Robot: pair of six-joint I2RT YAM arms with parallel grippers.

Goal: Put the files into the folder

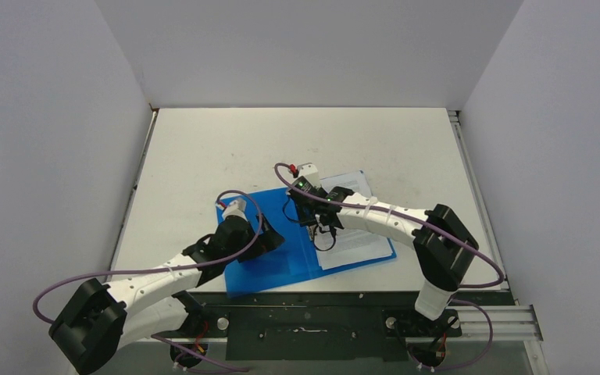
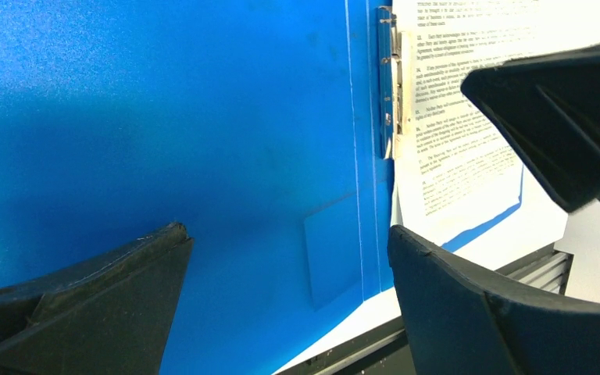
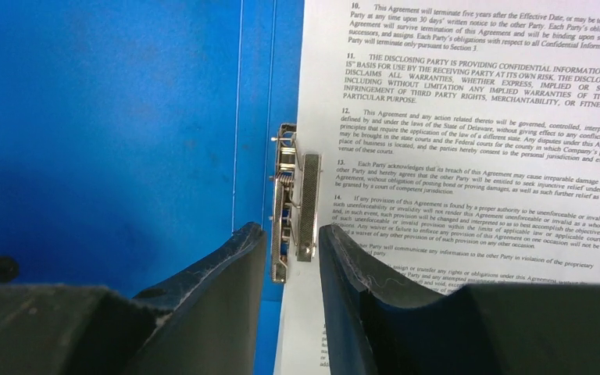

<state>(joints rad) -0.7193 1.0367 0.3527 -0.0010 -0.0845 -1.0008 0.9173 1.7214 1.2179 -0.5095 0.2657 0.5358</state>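
Note:
My right fingers straddle the metal clip's lever and flat bar over the files; next I will bring them closer together and pinch the lever alone (image 3: 280, 234).
The blue folder (image 1: 281, 262) lies open near the table's front edge. The files (image 1: 355, 234), white printed sheets, lie on its right half. My left gripper (image 1: 269, 238) hangs open over the bare left cover (image 2: 164, 117), with nothing between its fingers (image 2: 285, 230). My right gripper (image 1: 312, 223) is over the spine. In the right wrist view its jaws (image 3: 291, 228) stand narrowly apart and straddle the near end of the metal clip (image 3: 297, 195), at the left edge of the sheets (image 3: 469, 156). The clip also shows in the left wrist view (image 2: 387, 78).
A black metal rail (image 1: 312, 301) runs along the table's near edge, just under the folder's front edge. White walls enclose the white table (image 1: 242, 148) on three sides. The right gripper's finger (image 2: 562, 109) shows in the left wrist view.

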